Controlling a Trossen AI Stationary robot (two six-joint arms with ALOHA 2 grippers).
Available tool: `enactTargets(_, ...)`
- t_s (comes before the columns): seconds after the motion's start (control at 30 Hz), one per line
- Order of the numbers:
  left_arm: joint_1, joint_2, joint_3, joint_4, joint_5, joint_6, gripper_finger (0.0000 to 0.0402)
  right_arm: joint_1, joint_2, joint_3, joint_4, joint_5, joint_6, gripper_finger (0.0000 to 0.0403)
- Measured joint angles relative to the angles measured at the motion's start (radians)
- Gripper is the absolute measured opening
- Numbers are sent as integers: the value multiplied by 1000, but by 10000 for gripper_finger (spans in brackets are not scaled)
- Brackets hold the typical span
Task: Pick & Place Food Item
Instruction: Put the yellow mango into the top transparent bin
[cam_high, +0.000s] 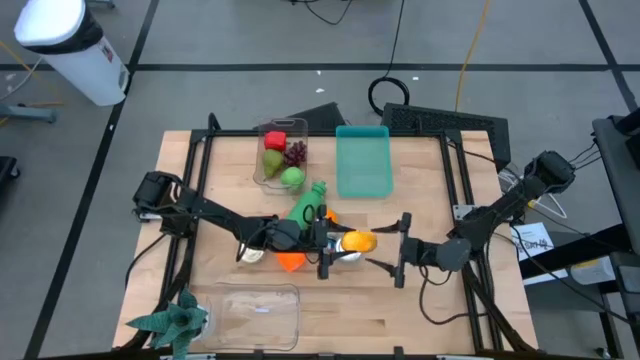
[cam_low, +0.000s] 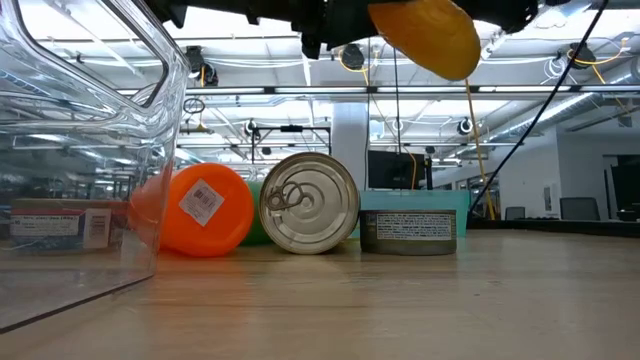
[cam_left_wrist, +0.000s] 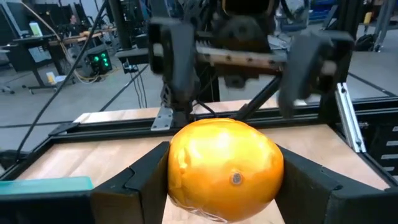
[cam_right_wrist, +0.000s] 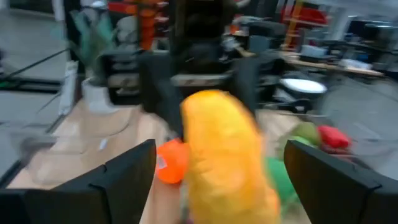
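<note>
My left gripper is going to release the yellow-orange fruit in the clear box (cam_high: 276, 173) between the pear and the green apple. The fruit now hangs above the table's middle.
A yellow-orange fruit (cam_high: 358, 241) hangs above the middle of the table, high in the low view (cam_low: 430, 35). My left gripper (cam_high: 338, 243) comes from the table's left and is shut on it. My right gripper (cam_high: 392, 250) faces it from the table's right and is open. In its wrist view its two fingers (cam_right_wrist: 127, 174) stand wide apart on either side of the fruit (cam_right_wrist: 227, 155) without touching it. The left wrist view shows the right gripper (cam_left_wrist: 242, 56) just behind the fruit (cam_left_wrist: 224, 171). My left gripper pinches the fruit by two opposite sides (cam_left_wrist: 177, 177) between its two fingers (cam_left_wrist: 140, 177). The fingers lie level and reach in from the table's left. The fruit is lifted clear of the table, above the cans.
Below the fruit lie a can on its side (cam_low: 310, 203), a flat can (cam_low: 408, 230) and an orange item (cam_low: 200, 208). A green bottle (cam_high: 308, 200), a clear box of fruit (cam_high: 280, 150) and a teal tray (cam_high: 363, 160) stand farther back. A clear bin (cam_high: 250, 310) sits near the front.
</note>
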Motion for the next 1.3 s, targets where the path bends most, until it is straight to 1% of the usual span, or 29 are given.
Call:
enactTargets(0.1, 2, -13, 0, -11, -20, -1, 234, 37, -54, 0, -73, 69, 22, 334)
enactTargets(0.17, 7, -25, 0, -14, -26, -12, 234, 62, -87, 0, -114, 87, 42, 331)
enactTargets(0.27, 20, -47, -3, -44, -38, -30, 234, 95, -126, 0, -149, 93, 65, 328)
enactTargets(0.37, 39, -85, -11, -137, -90, -58, 234, 121, -143, 0, -151, 93, 66, 328)
enactTargets(0.5, 82, -141, -73, -179, -126, -115, 234, 138, -142, 0, -154, 93, 64, 327)
enactTargets(0.6, 114, -193, -161, -130, -135, -131, 234, 138, -139, 0, -156, 93, 66, 327)
enactTargets(0.77, 177, -281, -332, 67, -186, -150, 234, 137, -139, 0, -152, 93, 66, 327)
enactTargets(0.87, 213, -321, -417, 160, -255, -160, 234, 137, -139, -8, -150, 94, 67, 327)
enactTargets(0.93, 234, -339, -452, 182, -341, -179, 234, 135, -139, -18, -152, 94, 82, 327)
enactTargets(1.0, 254, -351, -489, 171, -448, -209, 234, 129, -139, -24, -147, 93, 94, 327)
enactTargets(1.03, 264, -351, -501, 163, -482, -232, 234, 127, -139, -29, -143, 94, 102, 327)
enactTargets(1.2, 296, -351, -550, 146, -549, -316, 234, 109, -139, -43, -113, 94, 105, 327)
enactTargets(1.3, 304, -351, -553, 109, -596, -329, 234, 103, -139, -45, -114, 93, 107, 327)
